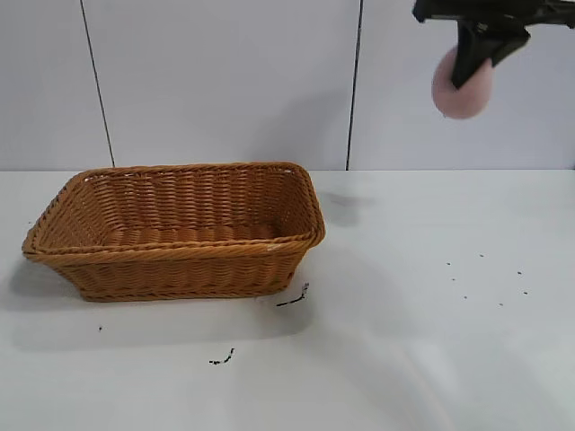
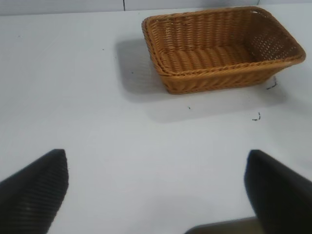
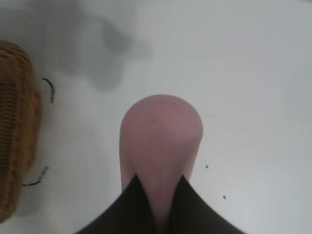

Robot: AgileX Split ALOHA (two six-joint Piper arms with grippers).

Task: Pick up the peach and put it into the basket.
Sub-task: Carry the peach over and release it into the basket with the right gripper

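The wicker basket has a front rim (image 1: 219, 228). Next, my right gripper releases the peach on the basket's bottom, close behind that rim. The peach is now held high above the table.
My right gripper (image 1: 473, 56) is shut on the pale-pink peach (image 1: 460, 90) and holds it high above the table at the upper right, well right of the basket. In the right wrist view the peach (image 3: 161, 134) sits between the black fingertips (image 3: 134, 202). The orange-brown wicker basket (image 1: 180, 260) stands on the white table at the left and holds nothing; it also shows in the left wrist view (image 2: 219, 73) and at the edge of the right wrist view (image 3: 14, 122). My left gripper (image 2: 156, 187) is open over bare table, well short of the basket.
Small dark specks and scraps lie on the table near the basket's front right corner (image 1: 292, 298), in front of it (image 1: 222, 359), and at the right (image 1: 485, 278). A white panelled wall stands behind.
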